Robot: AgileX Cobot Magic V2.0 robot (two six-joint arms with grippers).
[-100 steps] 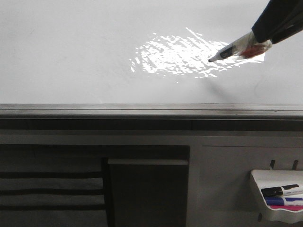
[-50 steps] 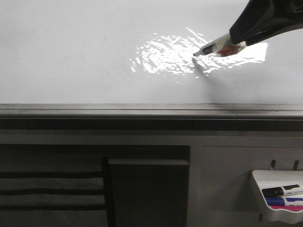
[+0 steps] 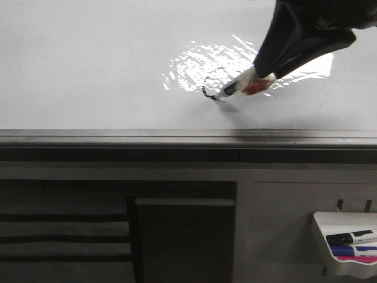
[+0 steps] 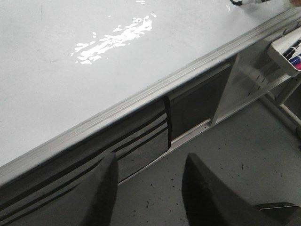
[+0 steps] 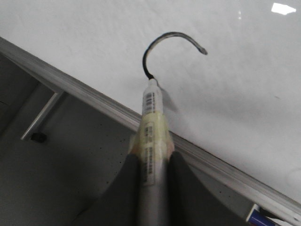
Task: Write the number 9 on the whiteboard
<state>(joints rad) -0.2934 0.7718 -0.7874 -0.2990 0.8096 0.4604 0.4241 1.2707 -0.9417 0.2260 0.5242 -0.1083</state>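
Observation:
The white marker has a spot between its tape and its tip, and my left gripper should grab it next at the bare part [image 3: 234, 86] [image 4: 268, 2] there.
The whiteboard [image 3: 88, 65] lies flat and pale, with a bright glare patch and a grey metal edge strip [image 3: 177, 137]. My right gripper [image 3: 266, 69] is shut on a white marker [image 3: 235, 88] wrapped in tape, its tip touching the board. A thin black arc [image 5: 164, 44], an open part of a loop, runs from the marker tip [image 5: 151, 81] in the right wrist view; it shows faintly in the front view [image 3: 206, 93]. My left gripper [image 4: 148, 165] is open and empty below the board's edge, over the floor.
A small white marker tray [image 3: 347, 244] with a black, a blue and a pink marker hangs on the frame at lower right, also in the left wrist view [image 4: 287, 47]. A dark panel [image 3: 184, 242] and black straps [image 3: 62, 239] sit under the board edge.
My right gripper has moved left and toward the near edge with the marker. The marker tip has come down on the board and drawn a black arc.

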